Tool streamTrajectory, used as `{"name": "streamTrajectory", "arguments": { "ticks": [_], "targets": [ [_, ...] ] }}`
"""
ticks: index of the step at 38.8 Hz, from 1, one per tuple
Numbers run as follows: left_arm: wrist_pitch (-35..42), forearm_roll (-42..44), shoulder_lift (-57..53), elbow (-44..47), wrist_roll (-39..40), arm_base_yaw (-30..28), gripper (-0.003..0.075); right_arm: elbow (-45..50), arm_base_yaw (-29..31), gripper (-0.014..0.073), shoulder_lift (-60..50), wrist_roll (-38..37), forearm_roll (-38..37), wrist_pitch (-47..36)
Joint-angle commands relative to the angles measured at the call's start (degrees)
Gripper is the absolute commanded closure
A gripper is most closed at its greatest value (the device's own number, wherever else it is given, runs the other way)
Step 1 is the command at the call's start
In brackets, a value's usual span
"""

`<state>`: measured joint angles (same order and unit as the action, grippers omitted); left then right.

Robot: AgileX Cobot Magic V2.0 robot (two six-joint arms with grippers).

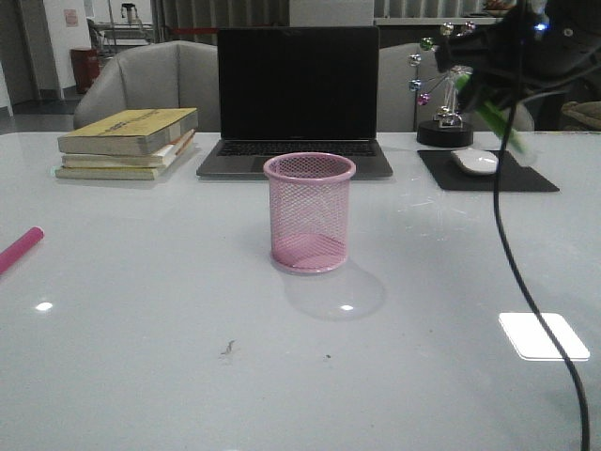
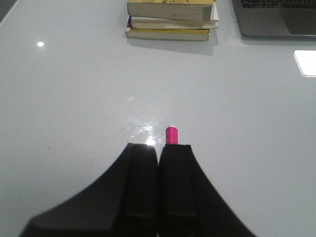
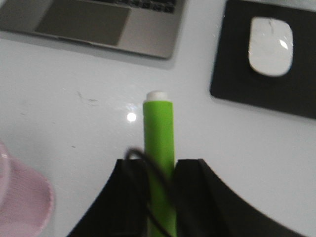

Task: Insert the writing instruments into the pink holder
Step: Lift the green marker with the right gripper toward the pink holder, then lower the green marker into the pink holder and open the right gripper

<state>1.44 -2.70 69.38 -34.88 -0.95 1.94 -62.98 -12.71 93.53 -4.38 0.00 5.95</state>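
Next, my right gripper puts the lime green pen down inside the pink mesh holder [image 1: 311,195] in front of the laptop. The lime green pen is held high over the table.
The pink holder [image 1: 310,211] stands upright at the table's middle, in front of the laptop; its rim also shows in the right wrist view [image 3: 22,200]. My right gripper [image 3: 160,163] is shut on the lime green pen [image 3: 159,126], held high over the table at the right [image 1: 477,89], with the green pen [image 1: 490,116] slanting down from it. The hot pink pen [image 1: 19,250] lies on the table at the far left edge. My left gripper [image 2: 158,147] is shut with nothing between its fingers; the pink pen's tip [image 2: 171,134] pokes out from under one finger.
An open laptop [image 1: 297,103] stands behind the holder. A stack of books [image 1: 127,143] lies at the back left. At the back right are a black mouse pad [image 1: 488,172] with a white mouse [image 1: 474,161] and a ball ornament [image 1: 441,122]. A black cable [image 1: 512,254] hangs down at the right.
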Motion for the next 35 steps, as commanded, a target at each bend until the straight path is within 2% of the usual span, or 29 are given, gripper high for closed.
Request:
{"name": "streamTrajectory", "arguments": {
  "ticks": [1,13,19,25,35],
  "targets": [
    [4.78,-0.55,-1.09,-1.78,0.27,-0.14,0.0628,-1.52,-3.43,0.0503,-3.58,0.48,-0.41,-9.80],
    [3.44,-0.55,-1.76,-1.78,0.27,-0.14,0.0628,-1.52,-12.49,0.0503,-3.31,0.43,-0.41,-26.17],
    [3.33,-0.55,-2.64,-1.78,0.27,-0.14,0.0628,-1.52,-14.61,0.0503,0.23,0.43,-0.41,-39.96],
    [3.33,-0.55,-3.42,-1.78,0.27,-0.14,0.0628,-1.46,-15.61,0.0503,5.11,-1.49,-2.64,-50.22],
    [3.43,-0.55,-4.75,-1.78,0.27,-0.14,0.0628,-1.46,-15.74,0.0529,12.86,-3.18,-4.18,-57.42]
  ]
}}
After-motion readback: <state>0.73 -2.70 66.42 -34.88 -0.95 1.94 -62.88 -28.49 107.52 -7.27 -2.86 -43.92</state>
